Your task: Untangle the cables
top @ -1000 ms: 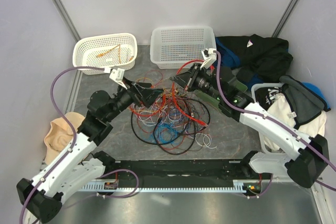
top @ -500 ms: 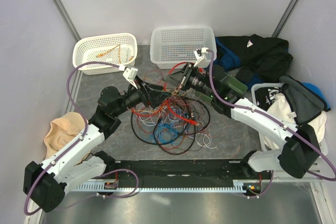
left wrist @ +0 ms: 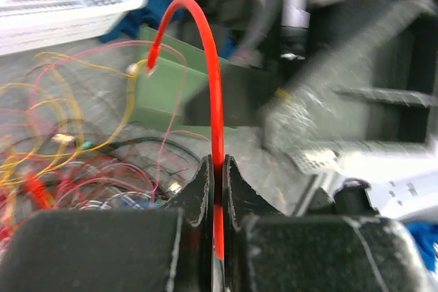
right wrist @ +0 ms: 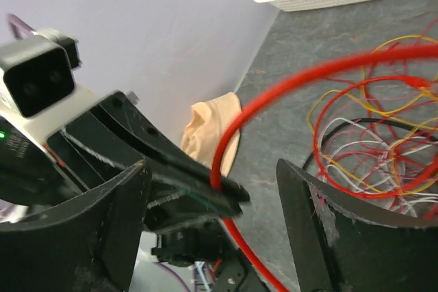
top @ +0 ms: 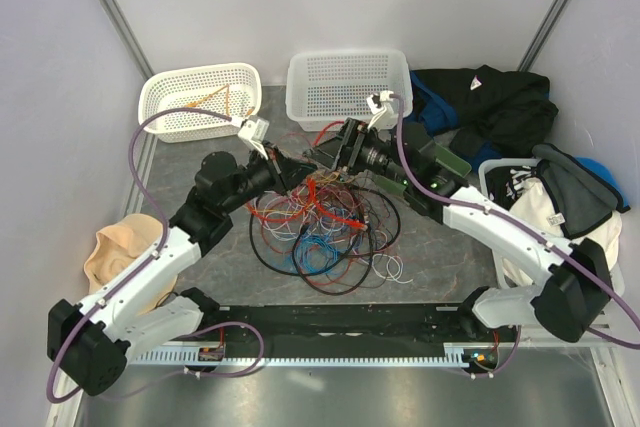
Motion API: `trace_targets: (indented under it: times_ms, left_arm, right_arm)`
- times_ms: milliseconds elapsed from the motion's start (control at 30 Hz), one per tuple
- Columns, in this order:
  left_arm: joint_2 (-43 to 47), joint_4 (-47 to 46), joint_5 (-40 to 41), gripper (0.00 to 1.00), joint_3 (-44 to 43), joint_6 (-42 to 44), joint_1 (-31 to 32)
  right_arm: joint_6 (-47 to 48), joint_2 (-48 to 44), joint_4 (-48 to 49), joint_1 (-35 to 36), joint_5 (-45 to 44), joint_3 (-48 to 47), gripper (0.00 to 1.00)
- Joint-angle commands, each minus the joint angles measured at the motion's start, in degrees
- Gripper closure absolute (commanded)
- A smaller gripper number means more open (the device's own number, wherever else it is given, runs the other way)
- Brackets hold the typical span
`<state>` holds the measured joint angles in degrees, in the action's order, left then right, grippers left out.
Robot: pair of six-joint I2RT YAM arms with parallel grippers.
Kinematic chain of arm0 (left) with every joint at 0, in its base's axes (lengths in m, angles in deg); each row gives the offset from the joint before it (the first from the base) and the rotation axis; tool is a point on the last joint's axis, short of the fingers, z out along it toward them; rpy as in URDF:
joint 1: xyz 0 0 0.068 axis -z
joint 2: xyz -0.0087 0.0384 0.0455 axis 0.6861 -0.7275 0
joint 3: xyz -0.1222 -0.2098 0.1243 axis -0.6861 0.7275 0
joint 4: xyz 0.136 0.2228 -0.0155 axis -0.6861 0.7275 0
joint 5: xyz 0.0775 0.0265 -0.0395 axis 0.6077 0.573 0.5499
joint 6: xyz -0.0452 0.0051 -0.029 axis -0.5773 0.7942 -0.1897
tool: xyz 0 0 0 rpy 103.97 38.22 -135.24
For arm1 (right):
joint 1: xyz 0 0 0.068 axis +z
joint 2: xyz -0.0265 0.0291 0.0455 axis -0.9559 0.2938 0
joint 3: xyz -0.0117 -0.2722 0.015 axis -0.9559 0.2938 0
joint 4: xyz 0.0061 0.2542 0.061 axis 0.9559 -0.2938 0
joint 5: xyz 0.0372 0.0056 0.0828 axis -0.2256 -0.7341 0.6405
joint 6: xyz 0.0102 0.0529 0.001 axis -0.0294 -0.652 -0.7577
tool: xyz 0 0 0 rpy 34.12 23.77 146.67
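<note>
Next, I release the thick red cable with my left gripper on the bottom of the white basket [top: 330, 99] at the back.
The cables [top: 322, 227] lie in a tangled heap of red, orange, yellow, blue, white and black wires on the grey table, between the two arms. My left gripper [left wrist: 217, 167] is shut on a thick red cable [left wrist: 209, 52] that arcs up from its jaws and curves over to the left. In the top view the left gripper [top: 303, 172] meets the right gripper [top: 323, 157] just above the heap's far edge. My right gripper [right wrist: 212, 193] stands open, its fingers on either side of the left gripper's tips and the red cable [right wrist: 274, 94], touching neither.
A cream basket [top: 200, 102] holding an orange cable stands at the back left. A white basket [top: 346, 87] stands at the back middle. Dark clothes [top: 500, 107] and a laundry bin fill the right side. A beige cloth [top: 113, 252] lies at the left edge.
My left gripper reached right toward the right gripper and shut on the red cable. The right gripper, shut before, has opened and let the cable go.
</note>
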<state>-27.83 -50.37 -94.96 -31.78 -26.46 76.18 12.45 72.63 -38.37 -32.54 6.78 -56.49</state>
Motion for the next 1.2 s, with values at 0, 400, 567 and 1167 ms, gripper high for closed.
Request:
trace_targets:
  times_ms: [0, 400, 567, 1167]
  left_arm:
    - [-1.3, 12.9, 10.9, 0.98, -8.8, 4.8, 0.0]
    - [-4.7, 32.6, 27.4, 0.98, -31.1, 15.5, 0.0]
    - [4.8, 16.0, 19.5, 0.98, -21.1, 19.9, 0.0]
    - [12.0, 1.2, -0.5, 0.98, -7.2, 19.8, 0.1]
  right_arm:
    - [10.7, -5.5, -10.9, 0.0, -6.0, -4.6, 0.17]
    - [21.8, -17.4, -23.4, 0.0, -23.7, 1.7, 0.16]
    - [21.0, -19.3, -22.2, 0.0, -23.0, 4.9, 0.16]
    - [22.5, -18.2, -12.6, 0.0, -21.3, 6.6, 0.15]
